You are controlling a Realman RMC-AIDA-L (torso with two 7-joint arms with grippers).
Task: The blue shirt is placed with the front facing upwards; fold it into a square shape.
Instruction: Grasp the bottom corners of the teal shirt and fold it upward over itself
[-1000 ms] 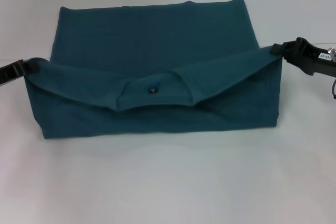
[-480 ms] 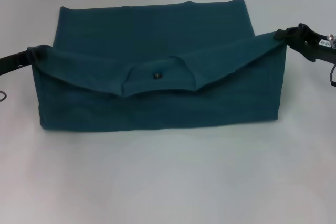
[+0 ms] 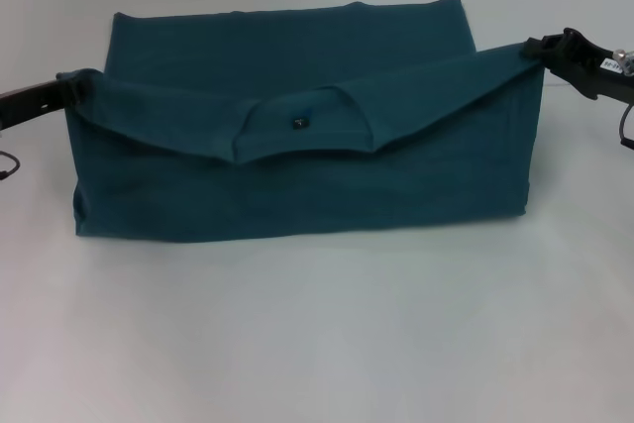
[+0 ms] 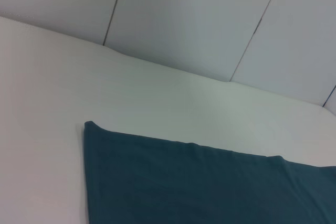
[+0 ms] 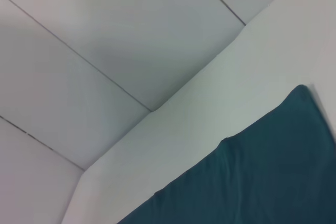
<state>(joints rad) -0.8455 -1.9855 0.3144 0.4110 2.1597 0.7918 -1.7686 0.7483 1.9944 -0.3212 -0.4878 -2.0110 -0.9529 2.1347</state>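
I should lay the blue shirt's lifted corner on its flat layer, just inside the edge [image 3: 107,126] beside my left gripper. That corner is now held off the table.
The blue shirt [image 3: 297,185] lies on the white table [image 3: 317,344], partly folded, with its plain back outward. One edge, carrying the collar and small black tag [image 3: 298,122], is lifted off the table and sags in the middle. My left gripper [image 3: 61,91] is shut on the lifted left corner. On the other side my right gripper [image 3: 540,50] is shut on the right corner, slightly higher. A flat layer of the shirt [image 4: 199,182] fills part of the left wrist view, and the shirt [image 5: 252,177] also shows in the right wrist view. Neither wrist view shows fingers.
White table surface surrounds the shirt on all sides. Grey wall panels [image 4: 210,19] stand behind the table's far edge. A thin cable [image 3: 8,165] hangs by the left arm and another cable [image 3: 626,131] by the right arm.
Both grippers have risen and moved toward the far side, carrying the shirt's held edge with them. The collar and tag now sit higher, and the hanging front panel looks taller.
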